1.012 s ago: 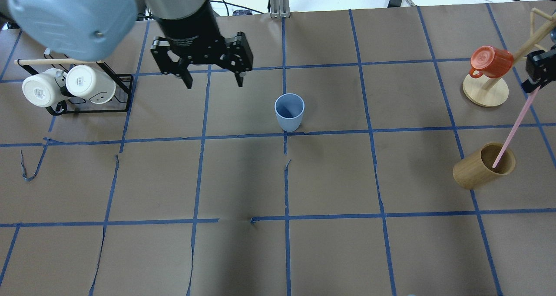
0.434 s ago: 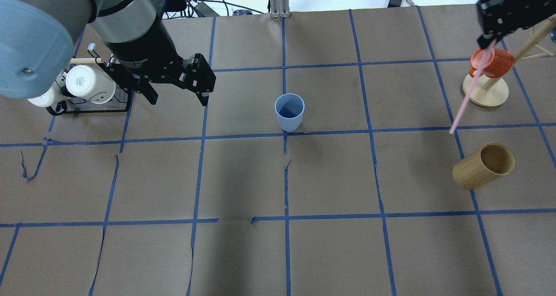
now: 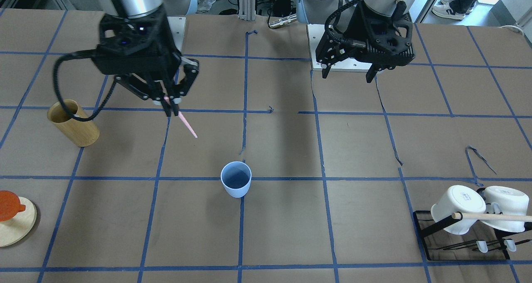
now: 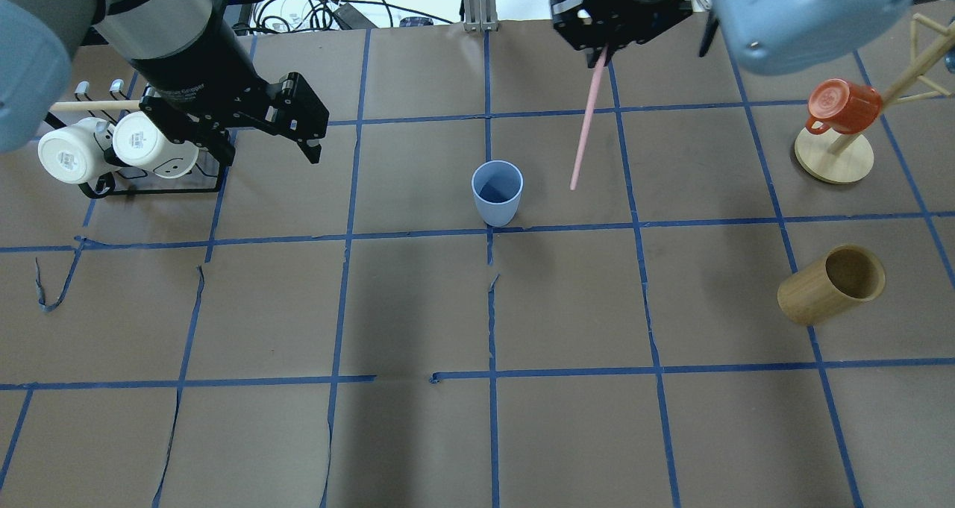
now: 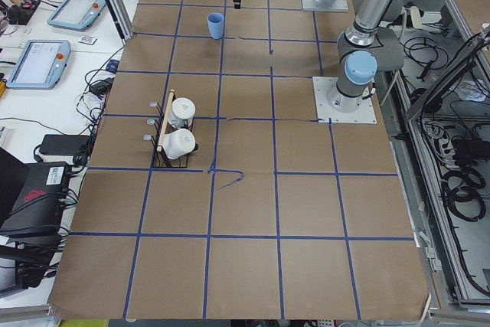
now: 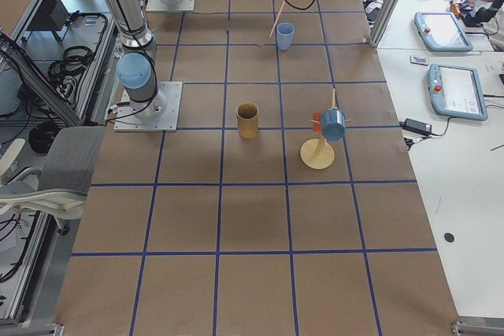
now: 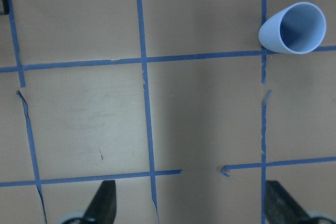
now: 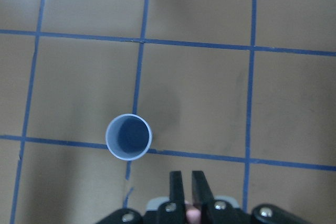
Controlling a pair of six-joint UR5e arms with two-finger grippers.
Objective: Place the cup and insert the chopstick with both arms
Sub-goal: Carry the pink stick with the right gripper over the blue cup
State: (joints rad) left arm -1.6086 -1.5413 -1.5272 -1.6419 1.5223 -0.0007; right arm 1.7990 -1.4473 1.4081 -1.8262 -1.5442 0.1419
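Observation:
I will let go of the pale-pink chopstick with my right gripper inside the opening of the upright light-blue cup [image 3: 237,173] [image 8: 129,137].
The light-blue cup [image 4: 497,192] stands upright and empty near the table's middle; it also shows in the front view [image 3: 236,185] and in both wrist views [image 7: 293,28] [image 8: 128,137]. My right gripper [image 4: 601,48] is shut on the top of the pale-pink chopstick [image 4: 584,124]. The chopstick hangs tilted in the air, its lower tip to the right of the cup and apart from it. The front view shows the same grip [image 3: 170,106]. My left gripper [image 4: 268,152] is open and empty, well left of the cup, next to the mug rack.
A tan bamboo cylinder [image 4: 828,284] stands at the right. A wooden mug tree with an orange mug [image 4: 843,105] is at the back right. A black rack with two white mugs [image 4: 119,146] and a wooden rod is at the left.
My right gripper lifted the chopstick out of the bamboo cylinder and carried it left, toward the cup. My left gripper moved left, away from the cup toward the mug rack.

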